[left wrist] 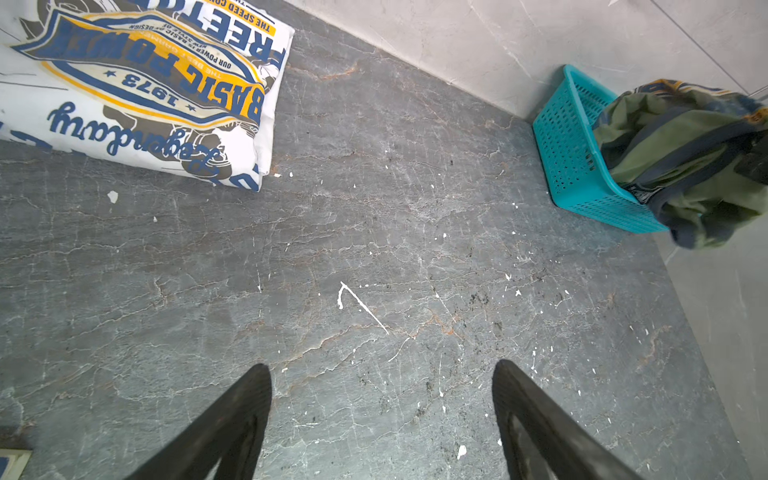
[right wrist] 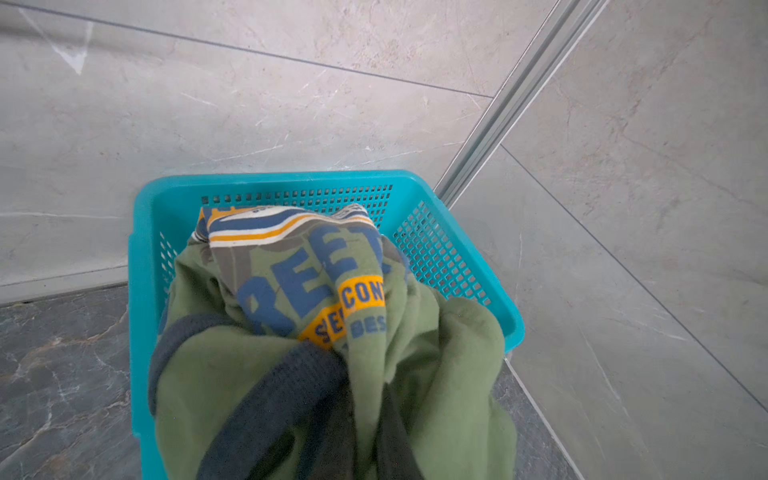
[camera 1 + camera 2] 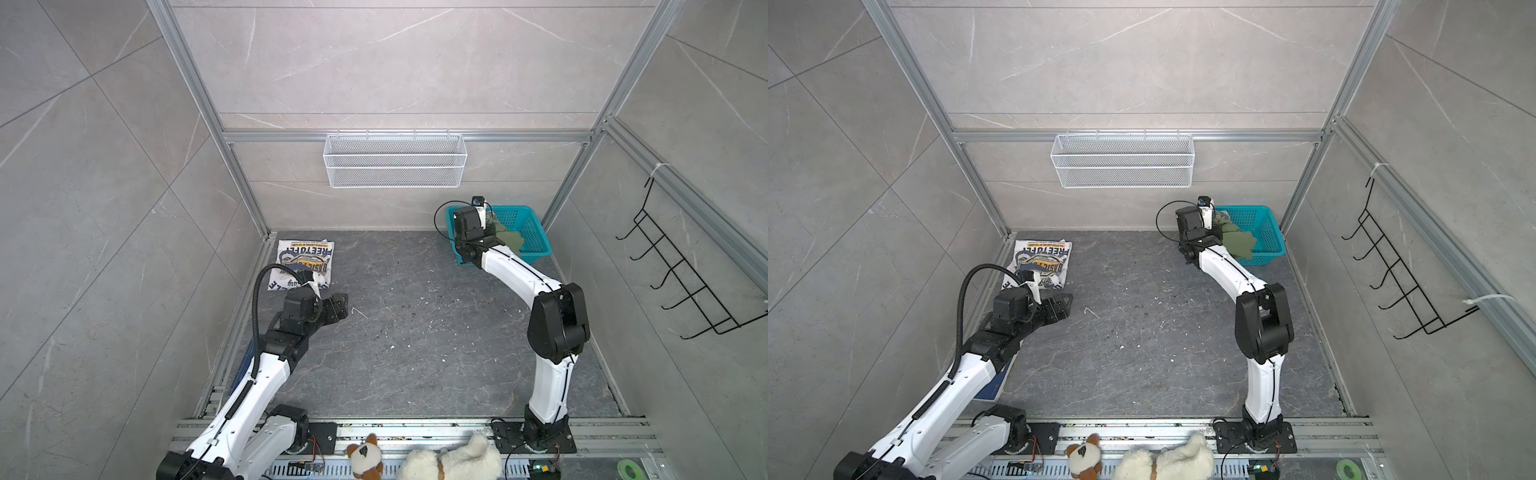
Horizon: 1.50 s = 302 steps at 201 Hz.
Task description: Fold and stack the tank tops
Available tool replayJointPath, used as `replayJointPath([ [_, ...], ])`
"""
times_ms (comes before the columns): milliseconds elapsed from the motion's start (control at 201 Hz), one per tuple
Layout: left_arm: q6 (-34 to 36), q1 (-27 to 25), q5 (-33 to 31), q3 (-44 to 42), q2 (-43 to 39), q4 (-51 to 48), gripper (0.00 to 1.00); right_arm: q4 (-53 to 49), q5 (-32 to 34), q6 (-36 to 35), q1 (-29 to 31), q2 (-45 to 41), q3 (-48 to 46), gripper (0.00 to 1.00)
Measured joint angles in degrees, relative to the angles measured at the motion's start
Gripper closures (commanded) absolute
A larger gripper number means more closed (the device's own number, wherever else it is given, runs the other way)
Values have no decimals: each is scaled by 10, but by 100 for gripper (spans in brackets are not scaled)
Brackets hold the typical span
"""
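Observation:
Next, my right gripper will toss the olive green tank top, now held bunched up over the teal basket, onto the bare middle of the table (image 3: 425, 314).
A white tank top (image 3: 305, 262) (image 3: 1042, 262) with a navy-yellow "1973" badge lies folded at the far left of the table, also in the left wrist view (image 1: 145, 83). My left gripper (image 3: 343, 305) (image 1: 382, 365) hovers open just in front of it, over bare table. The olive green tank top (image 3: 509, 241) (image 3: 1239, 243) (image 1: 685, 166) is bunched up in the teal basket (image 3: 536, 251) (image 2: 141, 291) at the far right and spills over its rim. My right gripper (image 2: 363, 386) is shut on a fold of this green cloth (image 2: 436, 353).
A white wire basket (image 3: 395, 160) hangs on the back wall. A black hook rack (image 3: 685, 282) is on the right wall. Two plush toys (image 3: 365, 457) (image 3: 457, 461) and a green tape roll (image 3: 629, 469) lie along the front rail.

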Motion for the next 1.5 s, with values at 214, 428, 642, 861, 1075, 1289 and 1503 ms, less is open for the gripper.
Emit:
replayJointPath([
  [214, -4, 0, 2, -13, -5, -2, 14, 29, 13, -9, 45, -54, -63, 100],
  [428, -11, 0, 12, -15, -6, -4, 15, 26, 31, -34, 128, -143, -54, 100],
  [642, -19, 0, 32, -15, -13, -5, 14, -23, 18, -62, 209, -206, 49, 99],
  [861, -28, 0, 46, -16, -49, -17, 14, -144, -109, 21, 246, -272, 63, 62],
  [1075, -43, 0, 52, -19, -52, -41, 15, -184, -238, 118, 266, -293, -142, 27],
  [1289, -60, -91, 50, -2, 57, -82, 15, -253, -259, 191, 250, -284, -282, 23],
  [1503, -81, -257, 0, 96, 200, -108, 18, -249, -325, 233, 134, -378, -356, 24],
])
